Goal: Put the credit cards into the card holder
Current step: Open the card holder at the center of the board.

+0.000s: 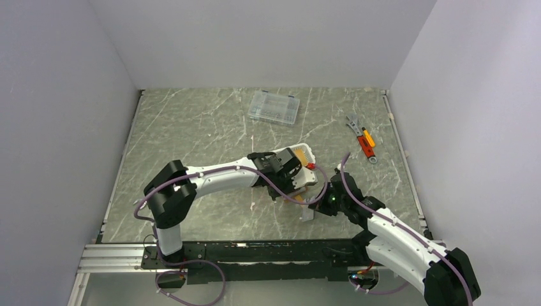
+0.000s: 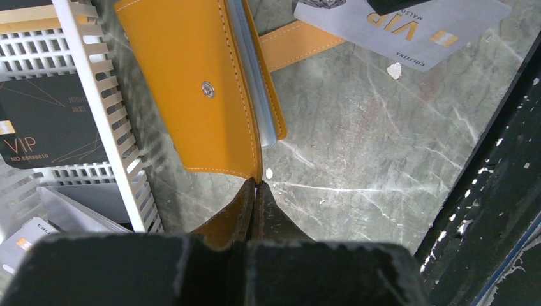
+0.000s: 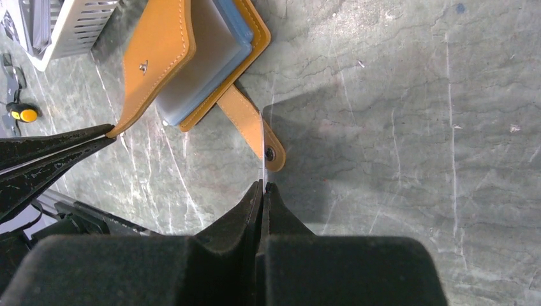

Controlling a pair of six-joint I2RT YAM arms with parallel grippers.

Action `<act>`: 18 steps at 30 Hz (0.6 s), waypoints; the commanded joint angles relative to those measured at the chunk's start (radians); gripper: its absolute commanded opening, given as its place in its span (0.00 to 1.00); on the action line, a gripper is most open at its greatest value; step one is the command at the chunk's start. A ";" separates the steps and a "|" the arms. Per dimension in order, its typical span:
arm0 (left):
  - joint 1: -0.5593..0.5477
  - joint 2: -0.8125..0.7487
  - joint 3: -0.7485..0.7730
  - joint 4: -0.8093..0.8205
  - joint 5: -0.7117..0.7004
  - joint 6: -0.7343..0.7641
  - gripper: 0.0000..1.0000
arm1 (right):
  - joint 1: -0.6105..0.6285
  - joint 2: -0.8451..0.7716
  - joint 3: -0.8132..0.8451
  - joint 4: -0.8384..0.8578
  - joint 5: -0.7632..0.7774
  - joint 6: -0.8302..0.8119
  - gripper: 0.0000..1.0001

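The cover slants over the sleeves with only its corner tip pinched in my left gripper, so I need to open that gripper and grip deeper [image 2: 247,131] along the cover's edge.
The orange card holder [image 2: 191,83] lies on the marble table with its snap cover lifted, pale sleeves showing inside [image 3: 204,57]. My left gripper [image 2: 258,183] is shut on the corner of that cover; its fingers [image 3: 51,150] show at the left of the right wrist view. My right gripper [image 3: 263,185] is shut on a grey-white VIP credit card [image 2: 408,25], seen edge-on [image 3: 265,143] just beside the holder's strap [image 3: 252,127]. More credit cards lie in the white basket: a black one [image 2: 44,121] and a gold one [image 2: 25,16]. In the top view both grippers meet at mid-table [image 1: 306,191].
The white slotted basket [image 2: 102,95] stands right beside the card holder. A clear compartment box [image 1: 274,107] sits at the back. A wrench and an orange-handled tool [image 1: 362,139] lie to the right. Grey walls close in the table.
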 commanded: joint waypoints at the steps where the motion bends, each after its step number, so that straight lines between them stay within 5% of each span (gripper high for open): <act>1: 0.013 -0.043 0.021 -0.016 0.054 -0.024 0.00 | 0.000 0.000 0.035 0.009 -0.001 -0.021 0.00; 18: 0.041 -0.106 -0.013 -0.035 0.300 -0.116 0.00 | 0.001 0.056 0.075 0.212 -0.143 -0.071 0.00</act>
